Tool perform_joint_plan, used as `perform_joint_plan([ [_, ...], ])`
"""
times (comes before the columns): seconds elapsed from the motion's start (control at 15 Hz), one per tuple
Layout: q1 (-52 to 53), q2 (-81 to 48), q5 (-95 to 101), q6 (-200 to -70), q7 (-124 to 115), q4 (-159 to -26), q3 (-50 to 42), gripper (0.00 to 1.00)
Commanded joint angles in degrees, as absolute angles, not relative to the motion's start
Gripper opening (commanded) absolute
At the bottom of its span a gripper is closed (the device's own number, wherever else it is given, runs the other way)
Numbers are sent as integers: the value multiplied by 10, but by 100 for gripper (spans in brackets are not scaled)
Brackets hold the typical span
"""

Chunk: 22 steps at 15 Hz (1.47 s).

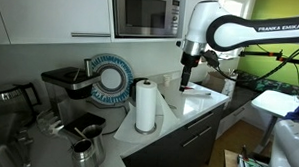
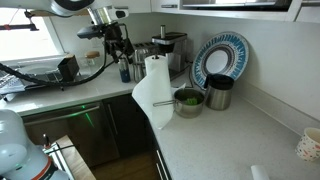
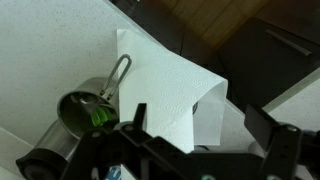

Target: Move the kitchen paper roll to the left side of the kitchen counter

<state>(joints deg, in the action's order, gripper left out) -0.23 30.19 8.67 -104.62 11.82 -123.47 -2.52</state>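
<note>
The kitchen paper roll's top edge (image 1: 148, 82) is next, so I need to bring my gripper to it, beside the roll's center hole, and close there.
The kitchen paper roll (image 1: 146, 105) stands upright on the kitchen counter (image 1: 194, 103), a tall white cylinder. In an exterior view the roll (image 2: 154, 72) has a loose sheet hanging down over the counter's front edge. My gripper (image 1: 187, 83) is open and empty. It hovers above the counter, beside the roll and apart from it. In the wrist view the roll (image 3: 170, 75) lies below, ahead of my open fingers (image 3: 200, 125), with its loose sheet spread out.
A small metal pot (image 2: 187, 101) holding something green sits next to the roll. A metal cup (image 2: 218, 92), a blue patterned plate (image 2: 220, 58) and a coffee machine (image 2: 168, 48) stand by the wall. A microwave (image 1: 147, 13) hangs overhead. A mug (image 2: 310, 145) stands farther along the counter.
</note>
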Motion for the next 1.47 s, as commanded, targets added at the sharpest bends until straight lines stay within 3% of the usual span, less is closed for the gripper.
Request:
perform_joint_plan([
  [0.0, 0, 302, 87, -1044, 117, -1233, -26, 100],
  [0.2, 7, 282, 98, -1072, 144, -1230, -26, 100],
  [0.8, 12, 96, 87, -1074, 220, -1055, -25, 100],
  [1.4, 5, 80, 126, -1145, 188, -1076, -15, 100],
])
